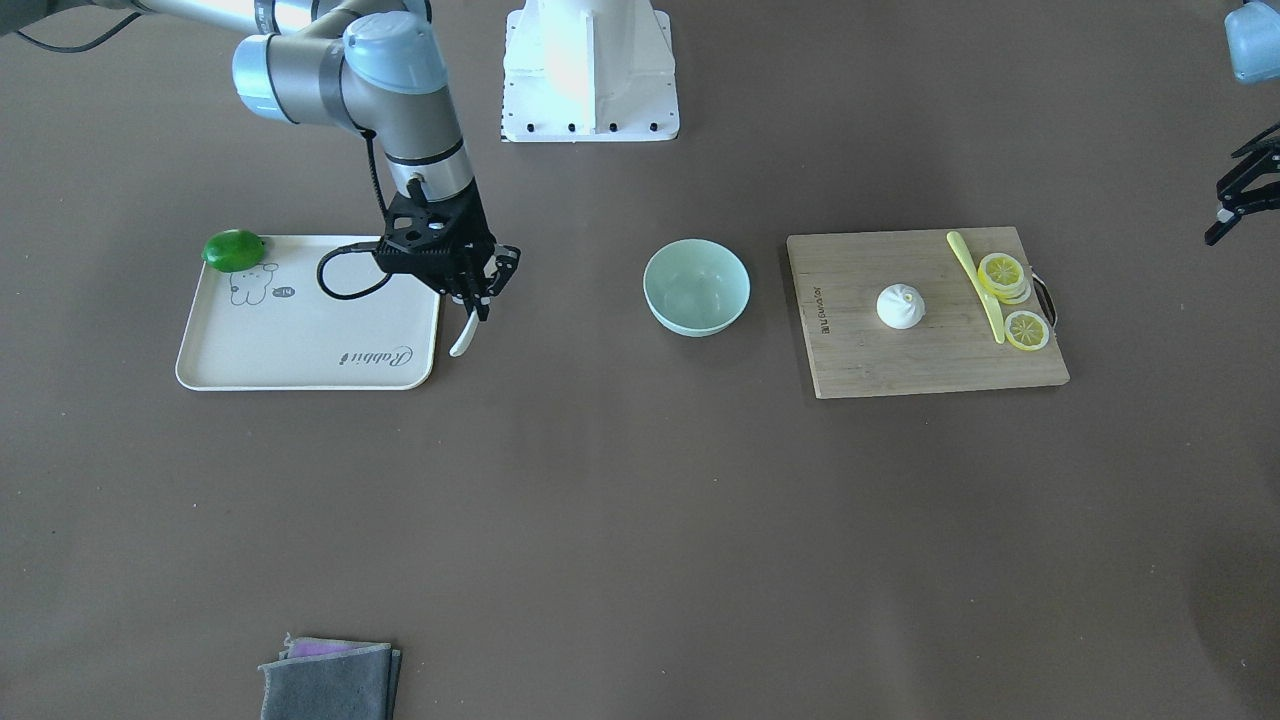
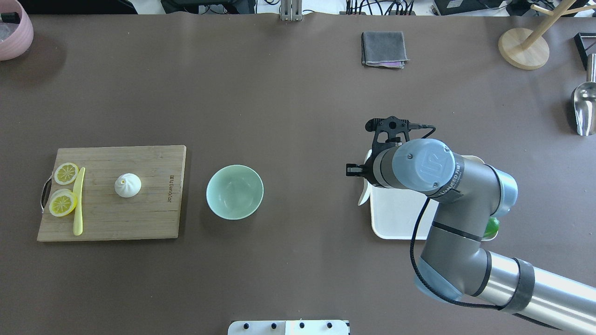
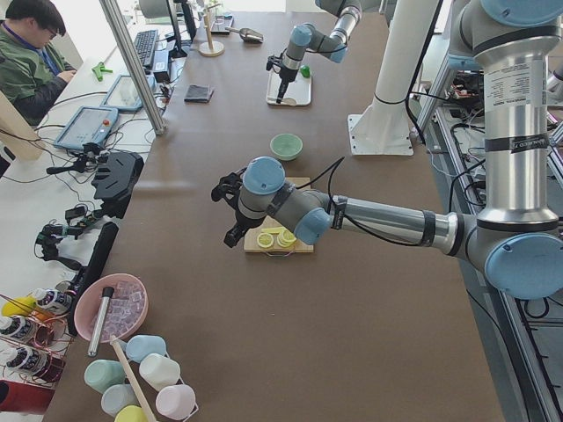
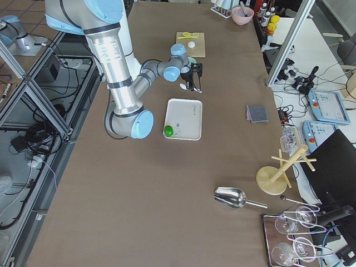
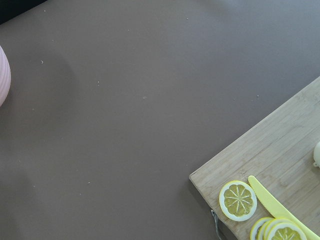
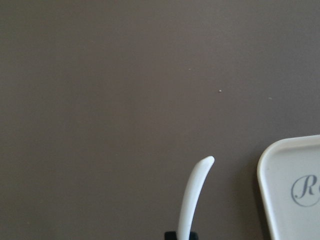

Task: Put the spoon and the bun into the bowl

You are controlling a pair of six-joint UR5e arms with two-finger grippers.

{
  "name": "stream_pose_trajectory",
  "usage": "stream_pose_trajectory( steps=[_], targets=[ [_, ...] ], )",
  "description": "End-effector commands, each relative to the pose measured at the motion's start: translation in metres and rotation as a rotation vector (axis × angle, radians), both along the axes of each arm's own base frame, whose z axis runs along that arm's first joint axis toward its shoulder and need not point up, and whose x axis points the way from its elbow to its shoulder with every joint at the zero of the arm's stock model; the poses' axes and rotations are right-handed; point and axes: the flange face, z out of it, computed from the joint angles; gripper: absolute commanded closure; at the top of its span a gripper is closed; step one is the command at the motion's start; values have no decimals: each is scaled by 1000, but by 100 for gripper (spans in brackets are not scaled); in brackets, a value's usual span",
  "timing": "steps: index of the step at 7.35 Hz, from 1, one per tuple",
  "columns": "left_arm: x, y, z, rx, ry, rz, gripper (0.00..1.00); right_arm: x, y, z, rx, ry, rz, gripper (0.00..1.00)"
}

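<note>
The robot's right gripper will release the white spoon inside the mint-green bowl (image 1: 685, 308), with the spoon's handle leaning over the bowl's rim nearest the operators.
My right gripper (image 1: 478, 303) is shut on the white spoon (image 1: 465, 337), which hangs down just beside the tray's edge, above the table. The spoon also shows in the overhead view (image 2: 362, 196) and in the right wrist view (image 6: 192, 200). The mint-green bowl (image 1: 696, 286) stands empty mid-table, apart from the gripper, also in the overhead view (image 2: 234, 191). The white bun (image 1: 900, 306) sits on the wooden cutting board (image 1: 900, 365). My left gripper (image 1: 1240, 195) hangs at the view's edge beyond the board, open and empty.
A cream tray (image 1: 300, 340) holds a green lime (image 1: 233, 250). On the board lie a yellow knife (image 1: 975, 285) and lemon slices (image 1: 1026, 330). A grey cloth (image 1: 330, 680) lies at the operators' side. A pink bowl (image 2: 14, 32) stands in a far corner.
</note>
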Motion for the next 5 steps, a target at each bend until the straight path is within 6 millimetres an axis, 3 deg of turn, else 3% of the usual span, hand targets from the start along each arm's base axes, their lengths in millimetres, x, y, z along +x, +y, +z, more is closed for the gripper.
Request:
stream_pose_trajectory(
  steps=[1, 3, 5],
  targets=[
    [2, 0, 1, 1, 0, 5, 0, -59, 32, -77, -116, -56, 221, 100],
    [5, 0, 0, 2, 0, 10, 0, -111, 50, -120, -137, -118, 371, 100],
    [5, 0, 0, 2, 0, 10, 0, -143, 53, -139, -155, -156, 503, 100]
  ],
)
